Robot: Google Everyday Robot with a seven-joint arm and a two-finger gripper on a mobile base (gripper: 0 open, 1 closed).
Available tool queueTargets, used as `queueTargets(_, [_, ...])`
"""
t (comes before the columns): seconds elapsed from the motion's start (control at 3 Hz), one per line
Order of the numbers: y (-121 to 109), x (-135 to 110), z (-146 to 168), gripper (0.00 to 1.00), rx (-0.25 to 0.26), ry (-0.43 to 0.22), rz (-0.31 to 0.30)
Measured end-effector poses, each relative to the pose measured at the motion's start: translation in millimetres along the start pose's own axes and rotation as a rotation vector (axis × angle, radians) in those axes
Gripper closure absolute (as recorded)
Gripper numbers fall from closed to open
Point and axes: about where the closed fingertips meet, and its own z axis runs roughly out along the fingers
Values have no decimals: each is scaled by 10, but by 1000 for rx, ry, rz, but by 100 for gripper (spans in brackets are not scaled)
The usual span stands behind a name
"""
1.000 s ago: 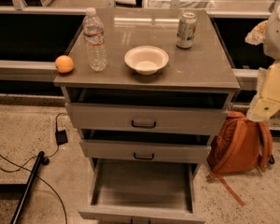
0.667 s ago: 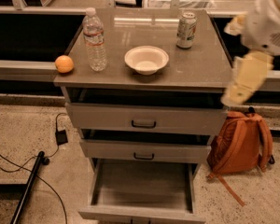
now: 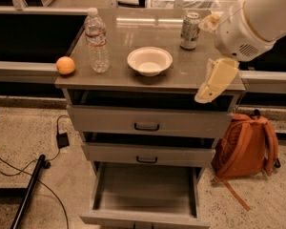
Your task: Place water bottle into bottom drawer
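Observation:
The gripper should go to the water bottle next and close on the bottle's upper half (image 3: 96,31), just below its white cap.
The water bottle (image 3: 97,40) is tall, clear and ribbed, with a white cap and a red-and-white label. It stands upright on the left part of the cabinet top (image 3: 181,75). The bottom drawer (image 3: 145,194) is pulled out below the two upper drawers and its grey tray holds nothing. My gripper (image 3: 206,93) hangs over the right front edge of the cabinet top, pointing down and left. It is far to the right of the bottle and holds nothing that I can see.
An orange (image 3: 65,65) sits at the left front corner of the top. A white bowl (image 3: 149,60) is in the middle and a green-and-white can (image 3: 190,30) at the back right. An orange backpack (image 3: 245,144) lies on the floor to the right, cables (image 3: 19,166) to the left.
My arm has swung in from the right edge of the view toward the cabinet, and the gripper is now over its right front edge. The objects have not moved.

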Motion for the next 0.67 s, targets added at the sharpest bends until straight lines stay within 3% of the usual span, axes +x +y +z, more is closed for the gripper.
queueTargets(0.33, [-40, -23, 34, 0, 3, -8, -5])
queueTargets(0.67, [-438, -281, 448, 0, 18, -93, -77])
